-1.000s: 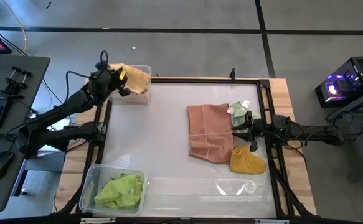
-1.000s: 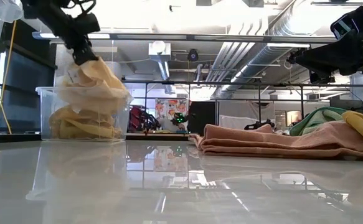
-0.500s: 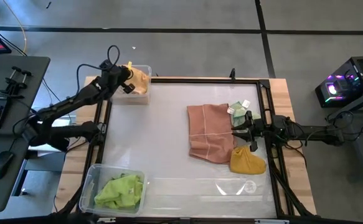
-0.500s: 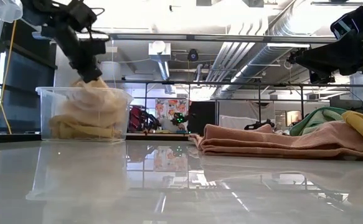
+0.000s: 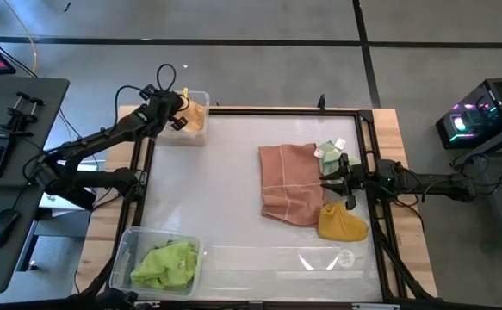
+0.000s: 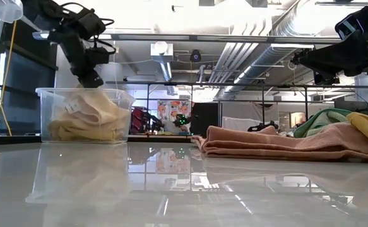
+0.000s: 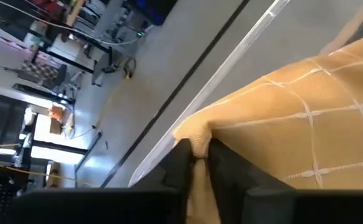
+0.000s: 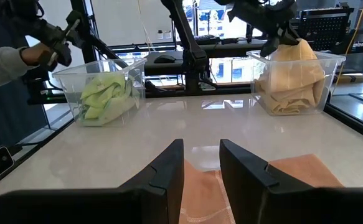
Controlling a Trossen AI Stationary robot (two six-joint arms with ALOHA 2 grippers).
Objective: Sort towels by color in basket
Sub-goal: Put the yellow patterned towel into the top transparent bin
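Note:
Next, I open my left gripper, as the tan checked towel in it peaks above the bin's rim, then take a fold lower down (image 6: 81,108) and tuck it inside.
A tan checked towel (image 5: 195,112) (image 6: 86,113) lies bunched in the clear bin (image 5: 202,95) at the table's far left corner. My left gripper (image 5: 177,118) (image 6: 90,81) reaches down into that bin and is shut on the towel. Near the right edge a dusty pink towel (image 5: 287,181) lies spread on the table. A sage green towel (image 5: 328,155) lies at its far side and a mustard towel (image 5: 341,222) at its near side. My right gripper (image 5: 324,182) (image 8: 201,149) hovers open over the pink towel (image 8: 299,168). My left gripper pinches a raised fold of the tan checked towel (image 7: 197,134) between its two fingers (image 7: 180,163). It comes from above, slanting down into the bin. The rest of the towel rests slack inside the bin on the cloth below.
A second clear bin (image 5: 127,245) at the near left corner holds lime green towels (image 5: 166,263). A clear plastic sheet (image 5: 319,257) lies along the near edge. The middle of the table is bare. A person's sleeve (image 8: 7,59) shows beyond the table in the right wrist view.
My left gripper has moved toward the far edge and down into the far left bin, still shut on the tan checked towel. The towel, heaped above the bin's rim a second ago, now sits lower, inside the walls.

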